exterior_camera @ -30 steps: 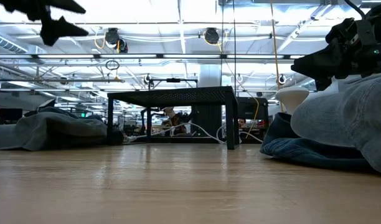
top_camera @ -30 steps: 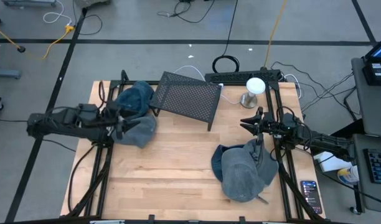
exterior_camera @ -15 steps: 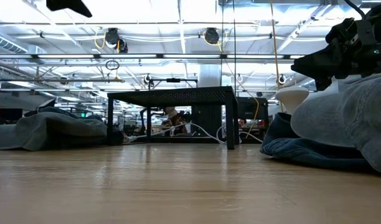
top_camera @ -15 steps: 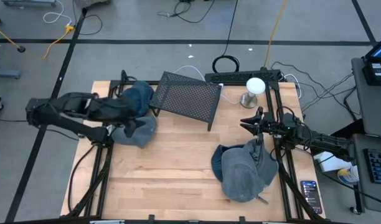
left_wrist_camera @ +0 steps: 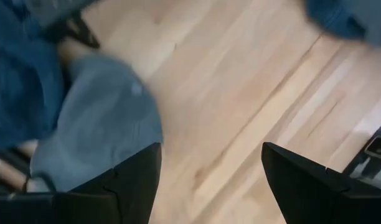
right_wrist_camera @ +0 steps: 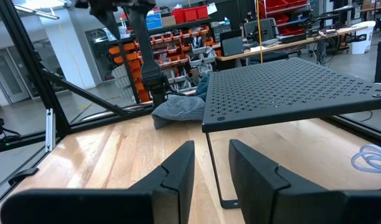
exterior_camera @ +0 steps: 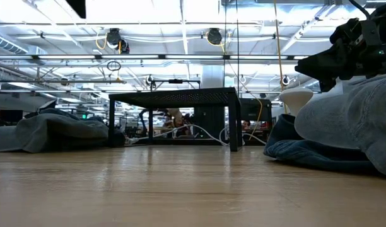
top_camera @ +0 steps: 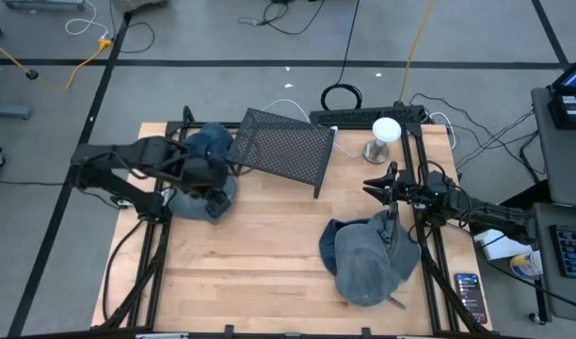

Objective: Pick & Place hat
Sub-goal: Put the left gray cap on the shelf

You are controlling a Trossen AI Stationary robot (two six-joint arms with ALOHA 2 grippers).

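Note:
Next, I close my left gripper on the near edge of the grey hat (top_camera: 212, 220) (left_wrist_camera: 155, 140), the one that lies nearest the black rack.
Two hats lie at the table's left: a grey one (top_camera: 196, 201) and a blue one (top_camera: 208, 144) behind it. In the left wrist view the grey hat (left_wrist_camera: 97, 124) sits beside the blue one (left_wrist_camera: 16, 81). My left gripper (top_camera: 216, 186) (left_wrist_camera: 210, 174) hangs open high above the grey hat's right edge, touching nothing. Another grey hat (top_camera: 368, 266) rests partly on a blue hat (top_camera: 337, 240) at the right. My right gripper (top_camera: 384, 181) (right_wrist_camera: 212, 165) waits open above the table, just beyond that pair.
A black perforated metal rack (top_camera: 288, 146) (exterior_camera: 174, 98) stands on its legs at the far middle of the table. A white knob-shaped thing (top_camera: 387, 129) and a metal cylinder (top_camera: 375, 149) sit far right. A phone (top_camera: 467, 282) lies by the right edge. Bare wood (top_camera: 260, 245) fills the middle.
My left gripper has turned above the grey hat, and has risen almost out of the low view. The arm has folded in over the table. The hats have not moved.

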